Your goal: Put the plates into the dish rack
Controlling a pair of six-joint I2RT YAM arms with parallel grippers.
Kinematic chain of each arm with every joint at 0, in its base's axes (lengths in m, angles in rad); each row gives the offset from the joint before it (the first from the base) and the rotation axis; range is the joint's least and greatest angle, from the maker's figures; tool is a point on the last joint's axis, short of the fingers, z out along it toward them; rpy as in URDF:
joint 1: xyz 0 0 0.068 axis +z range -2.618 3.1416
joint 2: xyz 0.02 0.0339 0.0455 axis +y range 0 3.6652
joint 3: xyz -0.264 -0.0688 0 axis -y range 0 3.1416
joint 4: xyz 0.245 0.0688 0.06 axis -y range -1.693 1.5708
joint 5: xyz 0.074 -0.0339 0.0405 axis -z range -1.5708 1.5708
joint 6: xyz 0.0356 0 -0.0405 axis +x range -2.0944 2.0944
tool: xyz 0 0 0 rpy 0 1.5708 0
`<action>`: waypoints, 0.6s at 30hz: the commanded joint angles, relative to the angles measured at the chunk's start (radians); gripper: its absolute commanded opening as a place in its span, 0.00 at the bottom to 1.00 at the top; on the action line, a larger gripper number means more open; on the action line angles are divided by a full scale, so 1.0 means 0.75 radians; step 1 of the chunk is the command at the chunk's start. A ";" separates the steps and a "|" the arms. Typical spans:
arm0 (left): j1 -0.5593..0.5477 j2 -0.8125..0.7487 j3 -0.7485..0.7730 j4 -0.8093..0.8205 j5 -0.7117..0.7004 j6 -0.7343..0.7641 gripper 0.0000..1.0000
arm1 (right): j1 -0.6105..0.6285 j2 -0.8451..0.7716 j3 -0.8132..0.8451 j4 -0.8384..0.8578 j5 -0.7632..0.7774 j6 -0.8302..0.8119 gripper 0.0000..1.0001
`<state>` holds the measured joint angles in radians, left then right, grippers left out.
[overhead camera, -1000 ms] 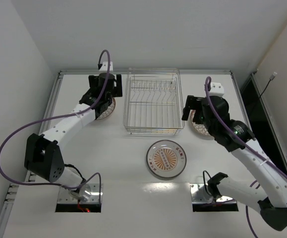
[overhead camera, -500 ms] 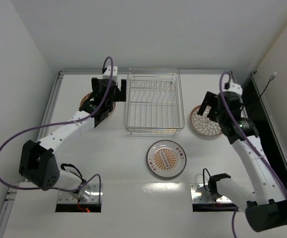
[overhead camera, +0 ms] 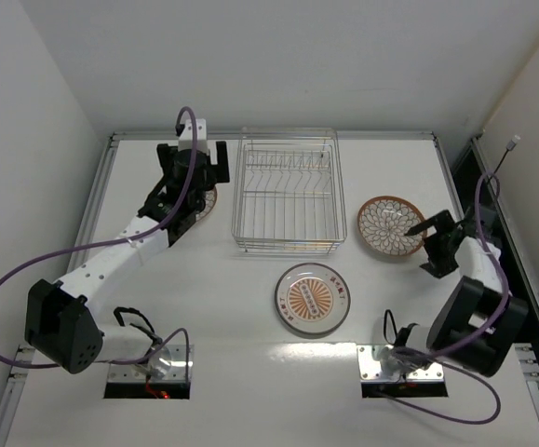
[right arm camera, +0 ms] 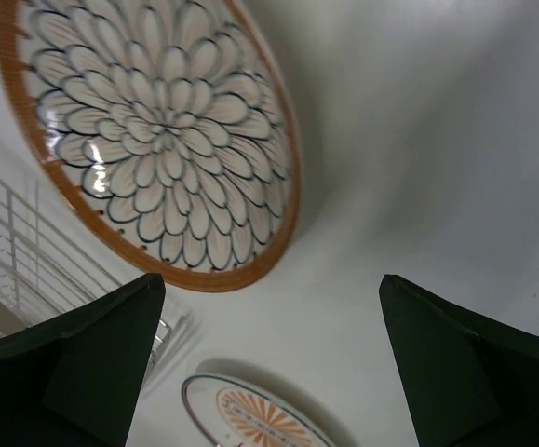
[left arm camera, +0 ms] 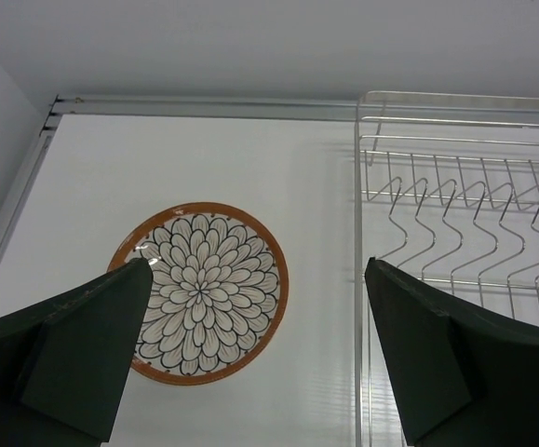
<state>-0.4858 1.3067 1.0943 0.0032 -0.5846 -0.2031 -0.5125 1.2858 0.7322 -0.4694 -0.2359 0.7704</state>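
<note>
The robot's right gripper will close on the small flower-patterned plate by its front rim (overhead camera: 412, 250) (right arm camera: 252, 268), on the side away from the dish rack.
The dish rack (overhead camera: 286, 191) is a silver wire basket at the back middle and holds no plate. A small flower-patterned plate (overhead camera: 392, 225) lies flat to its right. Another small plate (overhead camera: 208, 202) lies to its left, mostly hidden under my left gripper (overhead camera: 191, 175). The larger sunburst plate (overhead camera: 312, 298) lies in front of the rack. My left gripper (left arm camera: 258, 270) is open above the left plate (left arm camera: 199, 289), with the rack (left arm camera: 464, 214) to its right. My right gripper (right arm camera: 271, 279) is open and empty just right of the right plate (right arm camera: 157, 140). It also shows in the top view (overhead camera: 424, 247).
The table has a raised metal rim (overhead camera: 101, 186) along the left, back and right edges, with white walls close behind. The sunburst plate (right arm camera: 260, 419) and a corner of the rack (right arm camera: 27, 270) show in the right wrist view. The right arm is folded back near the right edge.
My right gripper has swung right and to the front, off most of the right plate, which now shows almost fully. My left gripper has shifted slightly left over the left plate.
</note>
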 commanded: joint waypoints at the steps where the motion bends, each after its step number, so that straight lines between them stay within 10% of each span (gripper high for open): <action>1: -0.005 -0.045 -0.005 0.069 -0.053 -0.018 1.00 | -0.067 0.047 0.005 0.111 -0.258 0.106 1.00; 18: -0.005 -0.045 0.032 0.016 -0.188 -0.042 1.00 | -0.192 0.384 -0.003 0.253 -0.432 0.161 0.89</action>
<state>-0.4858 1.3067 1.0901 -0.0113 -0.6735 -0.2180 -0.6521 1.5372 0.7296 -0.3614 -0.4843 0.8684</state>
